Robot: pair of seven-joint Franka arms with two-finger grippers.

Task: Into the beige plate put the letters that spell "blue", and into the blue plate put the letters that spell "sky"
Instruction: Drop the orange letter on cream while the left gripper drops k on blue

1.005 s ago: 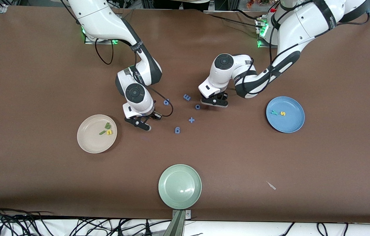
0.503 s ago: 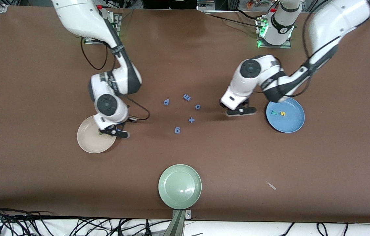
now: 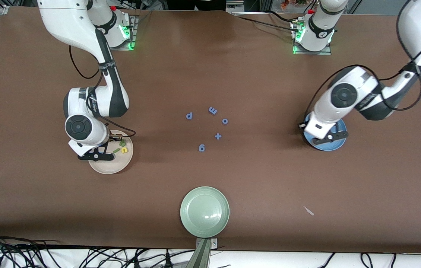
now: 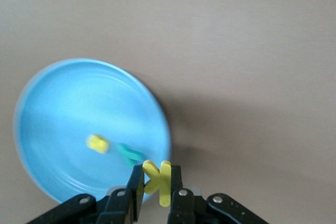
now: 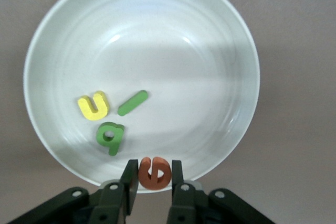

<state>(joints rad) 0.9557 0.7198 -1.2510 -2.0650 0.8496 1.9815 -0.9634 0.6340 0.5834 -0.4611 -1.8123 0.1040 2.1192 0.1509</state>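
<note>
My left gripper should release the yellow k on the blue plate [image 3: 318, 122] [image 4: 109, 167], beside the yellow s and teal y.
The beige plate [image 3: 115, 166] [image 5: 173, 51] holds the green b [image 3: 122, 142] [image 5: 109, 137], the dark green l [image 3: 116, 150] [image 5: 133, 103] and the yellow u [image 3: 124, 150] [image 5: 93, 106]. My right gripper [image 3: 97, 156] [image 5: 154, 177] hangs over that plate's rim. The orange e [image 5: 155, 173] sits between its fingers, with a thin gap at one finger. The blue plate [image 3: 326, 146] [image 4: 63, 114] holds the yellow s [image 4: 97, 143] and the teal y [image 4: 130, 154]. My left gripper [image 3: 323, 140] [image 4: 157, 182] is over the blue plate's edge, shut on the yellow k [image 4: 159, 179].
Several blue letters [image 3: 218, 136] lie scattered at the table's middle between the two plates. A larger pale green plate [image 3: 204, 211] stands near the front edge. A small white scrap [image 3: 308, 211] lies nearer the front camera than the blue plate.
Both arms swung outward from the table's middle, the right one to the beige plate and the left one to the blue plate. The right fingers have eased apart slightly.
</note>
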